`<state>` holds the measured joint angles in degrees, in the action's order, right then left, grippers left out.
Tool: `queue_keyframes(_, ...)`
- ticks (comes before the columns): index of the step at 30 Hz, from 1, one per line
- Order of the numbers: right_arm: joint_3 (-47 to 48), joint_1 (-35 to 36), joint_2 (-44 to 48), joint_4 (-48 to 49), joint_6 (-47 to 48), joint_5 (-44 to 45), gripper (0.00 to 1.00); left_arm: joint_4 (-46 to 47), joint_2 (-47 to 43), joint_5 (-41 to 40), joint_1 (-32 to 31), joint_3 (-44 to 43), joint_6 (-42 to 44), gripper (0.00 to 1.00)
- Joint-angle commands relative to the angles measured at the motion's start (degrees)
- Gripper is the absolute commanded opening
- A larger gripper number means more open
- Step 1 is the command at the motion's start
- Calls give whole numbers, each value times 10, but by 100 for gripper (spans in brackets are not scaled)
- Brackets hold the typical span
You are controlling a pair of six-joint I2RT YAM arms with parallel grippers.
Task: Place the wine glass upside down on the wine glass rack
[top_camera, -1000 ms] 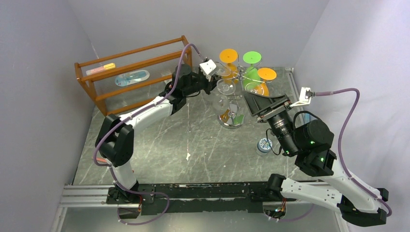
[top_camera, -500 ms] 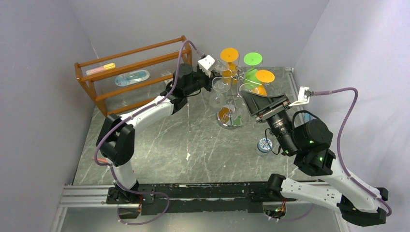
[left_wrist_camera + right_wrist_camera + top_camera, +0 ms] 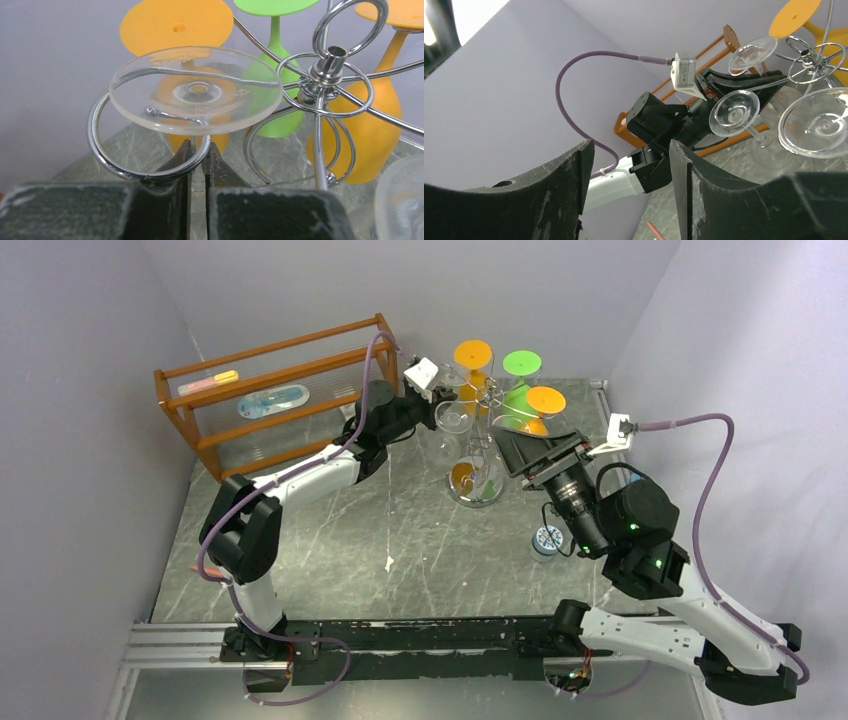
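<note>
Next, my left gripper lets go of the clear wine glass in the curled chrome loop point(image 3: 437, 381) point(image 3: 155, 124) beside the orange glass at the back.
In the left wrist view the clear wine glass point(image 3: 195, 90) hangs upside down, its round foot uppermost. My left gripper point(image 3: 199, 150) is shut on its thin stem just under the foot. The stem stands inside a curled chrome loop of the wine glass rack point(image 3: 327, 67), with the foot just over the wire; I cannot tell whether they touch. From above, the wine glass point(image 3: 453, 417) sits left of the rack point(image 3: 487, 398), with the left gripper point(image 3: 428, 405) beside it. My right gripper point(image 3: 631, 170) is open and empty, hovering right of the rack point(image 3: 540, 450).
Two orange glasses point(image 3: 473, 355) point(image 3: 550, 397) and a green one point(image 3: 521, 363) hang upside down on the rack, with other clear glasses point(image 3: 734, 112). The orange-brown wooden shelf point(image 3: 270, 400) stands back left. A small round blue-and-white thing point(image 3: 546, 540) lies near the right arm.
My left gripper and the clear wine glass have shifted a little to the left, towards the outer end of the rack's arm. The right arm has edged slightly left.
</note>
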<state>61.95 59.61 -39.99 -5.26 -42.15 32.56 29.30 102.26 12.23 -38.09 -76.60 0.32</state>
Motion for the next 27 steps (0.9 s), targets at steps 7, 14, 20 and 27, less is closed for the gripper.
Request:
queue_keyframes(7, 34, 0, -44, -35, 27, 6, 60, 172, 3, 59, 20, 33, -23, 10)
queue_keyframes(14, 31, 0, -44, -32, 26, 3, 60, 201, 20, 111, 35, 28, -13, 13)
queue_keyframes(20, 28, 0, -43, -26, 23, -1, 60, 209, 22, 97, 41, 30, -18, 10)
queue_keyframes(27, 23, -1, -40, -23, 20, -4, 60, 251, 0, 71, 45, 67, -20, 5)
